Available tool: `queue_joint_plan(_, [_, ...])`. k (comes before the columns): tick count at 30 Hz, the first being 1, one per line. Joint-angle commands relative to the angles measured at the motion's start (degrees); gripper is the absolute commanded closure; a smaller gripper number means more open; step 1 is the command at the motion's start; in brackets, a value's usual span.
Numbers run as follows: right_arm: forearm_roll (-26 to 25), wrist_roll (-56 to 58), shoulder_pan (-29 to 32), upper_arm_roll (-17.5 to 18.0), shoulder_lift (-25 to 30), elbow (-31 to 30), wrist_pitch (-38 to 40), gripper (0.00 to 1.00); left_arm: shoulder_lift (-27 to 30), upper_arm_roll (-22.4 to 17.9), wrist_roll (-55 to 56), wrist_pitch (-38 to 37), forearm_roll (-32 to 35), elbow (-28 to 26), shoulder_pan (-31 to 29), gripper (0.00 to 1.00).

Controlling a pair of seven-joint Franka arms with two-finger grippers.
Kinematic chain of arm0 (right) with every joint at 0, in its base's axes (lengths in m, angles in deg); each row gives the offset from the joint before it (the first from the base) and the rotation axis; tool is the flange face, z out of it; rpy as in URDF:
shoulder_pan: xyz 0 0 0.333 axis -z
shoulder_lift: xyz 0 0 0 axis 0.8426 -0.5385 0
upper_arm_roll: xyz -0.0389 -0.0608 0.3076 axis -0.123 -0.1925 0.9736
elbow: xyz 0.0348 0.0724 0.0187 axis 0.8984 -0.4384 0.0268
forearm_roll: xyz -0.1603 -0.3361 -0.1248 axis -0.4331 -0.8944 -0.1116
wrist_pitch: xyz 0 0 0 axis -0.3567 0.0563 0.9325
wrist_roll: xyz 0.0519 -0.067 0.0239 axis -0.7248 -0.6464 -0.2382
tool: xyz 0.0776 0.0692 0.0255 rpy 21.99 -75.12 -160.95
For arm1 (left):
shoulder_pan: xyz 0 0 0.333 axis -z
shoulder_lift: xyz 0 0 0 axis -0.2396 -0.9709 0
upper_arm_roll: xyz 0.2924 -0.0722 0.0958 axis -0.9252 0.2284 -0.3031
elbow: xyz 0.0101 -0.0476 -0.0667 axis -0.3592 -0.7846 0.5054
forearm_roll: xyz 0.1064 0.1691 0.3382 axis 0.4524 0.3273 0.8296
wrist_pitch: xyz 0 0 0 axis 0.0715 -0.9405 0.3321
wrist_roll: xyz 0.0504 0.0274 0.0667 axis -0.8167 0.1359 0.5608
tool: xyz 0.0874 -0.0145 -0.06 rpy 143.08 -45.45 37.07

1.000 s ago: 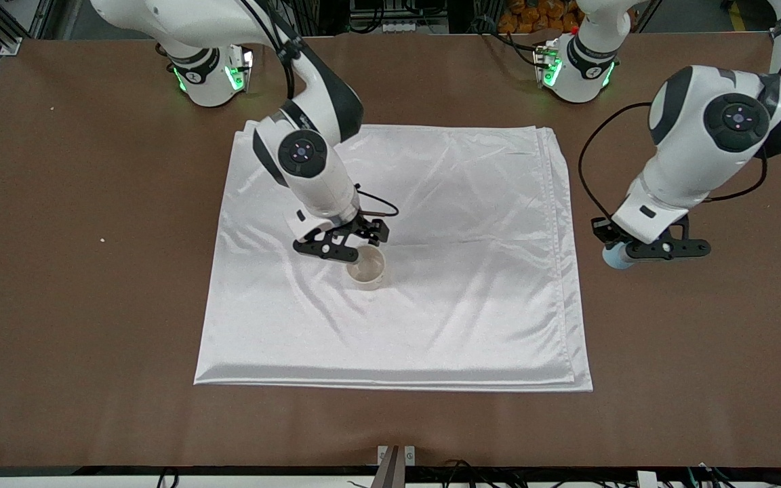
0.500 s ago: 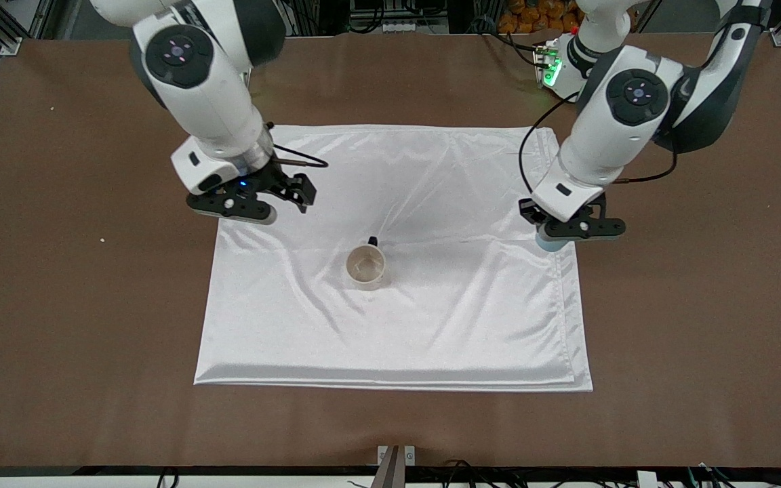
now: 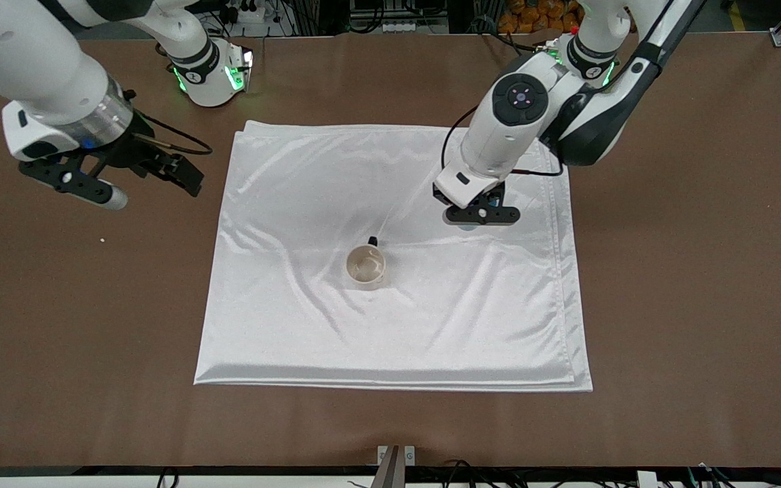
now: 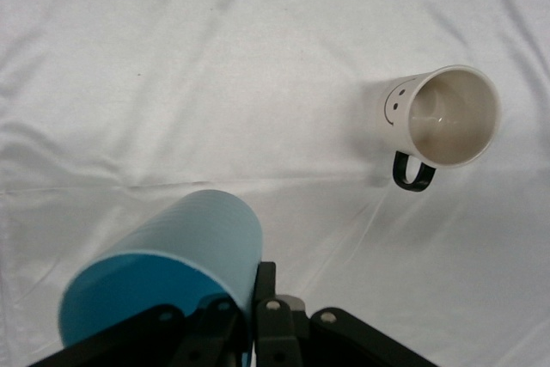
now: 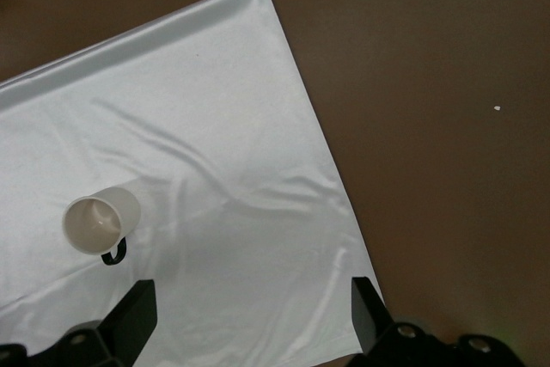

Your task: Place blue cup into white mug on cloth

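My left gripper should release the blue cup so that it goes inside the opening of the white mug (image 3: 363, 272) (image 4: 454, 118) with the black handle. The blue cup is now held over the cloth.
The white mug (image 3: 366, 266) stands upright on the middle of the cloth (image 3: 485, 318), its black handle pointing toward the robots' bases. My left gripper (image 3: 482, 217) is shut on the wall of the blue cup (image 3: 466, 226) and holds it in the air over the cloth, on the left arm's side of the mug. In the left wrist view the blue cup (image 4: 172, 272) fills the space by my left gripper (image 4: 245, 320), and the mug (image 4: 447, 118) shows farther off. My right gripper (image 3: 153, 194) is open and empty, raised over the bare table beside the cloth's edge. In the right wrist view, my right gripper (image 5: 249, 315) sees the mug (image 5: 99, 221) and the cloth (image 5: 198, 143).
The brown table (image 3: 689, 285) surrounds the cloth on all sides. A small white crumb (image 3: 102, 239) lies on the table toward the right arm's end; it also shows in the right wrist view (image 5: 497, 108). A metal bracket (image 3: 396, 455) sits at the table's front edge.
My right gripper let go of the mug, rose and swung off the cloth toward the right arm's end. My left gripper carried the blue cup from beside the cloth to over it, toward the mug.
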Motion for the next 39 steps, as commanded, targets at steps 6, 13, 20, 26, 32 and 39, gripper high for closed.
queue_joint_plan(6, [-0.09, 12.35, 5.48, 0.29, -0.80, 1.03, 1.13, 0.00, -10.41, -14.45, 8.62, -1.67, 1.48, 13.99, 20.63, 1.00])
queue_joint_plan(13, [-0.44, 12.70, 6.54, 0.20, -0.80, 0.76, -0.01, 0.00, -17.45, -21.04, 11.52, -1.58, 1.12, 23.39, 28.72, 1.00])
queue_joint_plan(20, [-0.79, 14.89, 6.72, 0.20, -0.89, 0.76, -0.54, 0.00, -20.97, -24.57, 11.52, -0.62, 0.95, 29.37, 32.07, 1.00])
queue_joint_plan(26, [-0.97, 22.62, 9.09, 0.20, -0.89, 0.94, -0.54, 0.00, -24.04, -24.57, 11.35, 1.75, 0.95, 34.73, 32.07, 1.00])
queue_joint_plan(32, [-0.09, 27.81, 12.43, 0.20, -0.37, 0.59, -1.06, 0.00, -27.21, -24.39, 11.52, 5.36, 0.86, 38.17, 32.78, 1.00])
queue_joint_plan(39, [-0.01, 31.77, 14.63, 0.29, -0.28, 0.41, -1.15, 0.00, -30.55, -24.39, 11.52, 6.59, 0.25, 41.68, 32.95, 1.00])
